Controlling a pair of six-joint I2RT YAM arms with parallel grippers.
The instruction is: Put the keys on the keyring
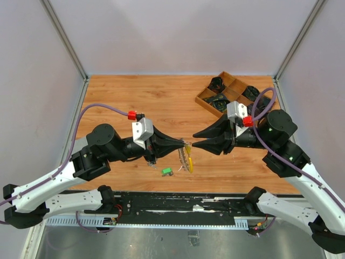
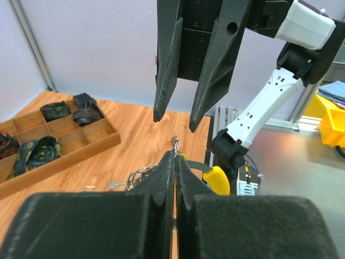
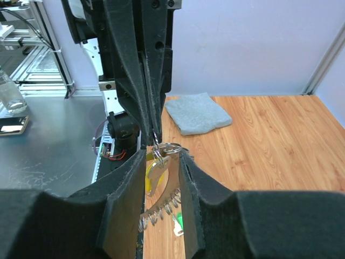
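Note:
My right gripper's open fingers are barely reached by the end of the small wire loop, so next I move them nearer my left gripper and close them on the loop (image 3: 159, 155).
My left gripper (image 1: 186, 144) is shut on a small wire loop (image 2: 175, 142). The curved grey band (image 3: 161, 211) and its yellow end (image 1: 189, 160) hang below it, above the table. A curved grey band with a yellow end (image 3: 158, 174) hangs on that loop. My right gripper (image 1: 193, 139) is open, facing the left one tip to tip. Its fingers (image 3: 126, 183) stand on either side of the loop and hanging band without closing on them. A green-headed key (image 1: 167, 171) lies on the table below and also shows in the right wrist view (image 3: 178, 224).
A wooden divided tray (image 1: 207, 100) holding dark items stands at the back right and also shows in the left wrist view (image 2: 81, 148). A grey folded cloth (image 3: 197, 113) lies on the wood. The metal rail (image 1: 178, 205) runs along the near edge.

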